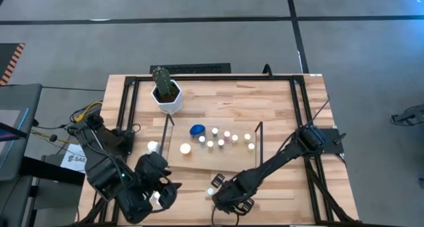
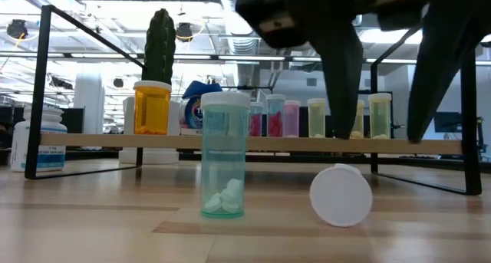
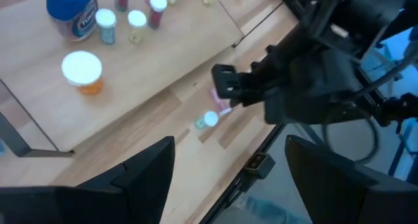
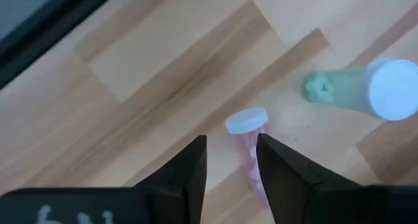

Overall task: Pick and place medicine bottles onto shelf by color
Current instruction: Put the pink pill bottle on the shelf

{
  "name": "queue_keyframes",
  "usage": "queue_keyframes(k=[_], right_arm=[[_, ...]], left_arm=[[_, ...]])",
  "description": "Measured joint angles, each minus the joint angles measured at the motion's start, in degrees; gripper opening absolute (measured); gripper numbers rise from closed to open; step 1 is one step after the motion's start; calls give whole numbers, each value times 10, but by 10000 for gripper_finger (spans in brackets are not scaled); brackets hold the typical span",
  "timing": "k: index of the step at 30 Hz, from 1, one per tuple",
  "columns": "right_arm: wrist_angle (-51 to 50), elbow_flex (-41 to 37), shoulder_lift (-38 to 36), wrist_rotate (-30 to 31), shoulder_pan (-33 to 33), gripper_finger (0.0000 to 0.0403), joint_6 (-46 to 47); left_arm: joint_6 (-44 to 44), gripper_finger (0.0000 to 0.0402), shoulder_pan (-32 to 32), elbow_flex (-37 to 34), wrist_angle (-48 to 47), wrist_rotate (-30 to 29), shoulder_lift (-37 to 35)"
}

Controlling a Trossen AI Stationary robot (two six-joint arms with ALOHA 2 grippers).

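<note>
The pink medicine bottle is lying on its side, so I should grip its body (image 4: 249, 147) with my right gripper, lift it and offer its white cap to my left gripper.
A pink medicine bottle (image 4: 250, 152) with a white cap lies on its side on the table near the front edge; the low view shows its cap (image 2: 341, 195) end-on. My right gripper (image 4: 232, 162) hovers just above it, pointing down, open, one finger on either side and clear of it. A green medicine bottle (image 2: 224, 156) stands upright close by (image 1: 211, 190). My left gripper (image 3: 228, 178) hangs open and empty over the table's front left (image 1: 162, 190). The shelf (image 1: 199, 162) carries several bottles, among them a blue-capped one (image 1: 197, 130) and an orange one (image 2: 152, 108).
A cactus in a white pot (image 1: 166, 94) stands behind the shelf's left end. A white bottle (image 1: 152, 146) stands on the table left of the shelf. The shelf's dark, open end frames (image 1: 258, 144) rise beside the bottles.
</note>
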Motion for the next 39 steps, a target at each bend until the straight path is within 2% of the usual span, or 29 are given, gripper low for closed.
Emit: queue_keyframes(k=[14,20,24,32,35,39], right_arm=[[5,-5,8,17,-19,122,-7],[14,-36,7,17,-28,121,-25],[58,-60,4,17,-35,121,-26],[63,-63,5,11,-55,121,-23],[63,-63,6,11,-65,121,24],[62,-63,6,8,-77,121,139]], left_arm=[[0,276,0,0,4,-28,0],[2,276,0,0,4,-29,0],[5,276,0,0,4,-30,0],[5,276,0,0,4,-30,0],[6,276,0,0,4,-30,0],[6,276,0,0,4,-32,0]])
